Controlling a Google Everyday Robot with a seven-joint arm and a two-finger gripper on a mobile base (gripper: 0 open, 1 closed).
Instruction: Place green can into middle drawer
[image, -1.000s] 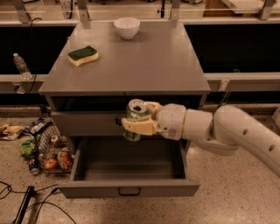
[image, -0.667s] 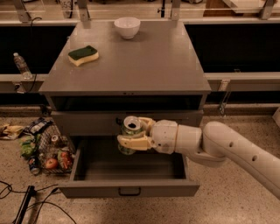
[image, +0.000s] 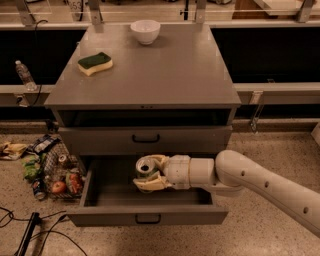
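Observation:
My gripper needs to let go of the green can on the bottom of the middle drawer, near its front panel (image: 125, 186), toward the wire basket.
The green can (image: 145, 168), silver top up, is held in my gripper (image: 148, 172), whose pale fingers are shut around it. The gripper reaches in from the right on a white arm and holds the can upright inside the open middle drawer (image: 150, 213), over its left-centre part. I cannot tell whether the can's base touches the drawer floor. The drawer is pulled out toward the camera, with its small black handle (image: 148, 218) on the front.
The closed drawer above (image: 145, 138) has a black handle. A green-and-yellow sponge (image: 95, 63) and a white bowl (image: 145, 31) sit on the cabinet top (image: 165, 75). A wire basket of clutter (image: 55, 175) lies on the floor at left, cables (image: 30, 235) nearby, and a water bottle (image: 24, 75) stands on the left ledge.
The gripper with the can has moved down from in front of the upper drawer into the open middle drawer. The camera view is unchanged.

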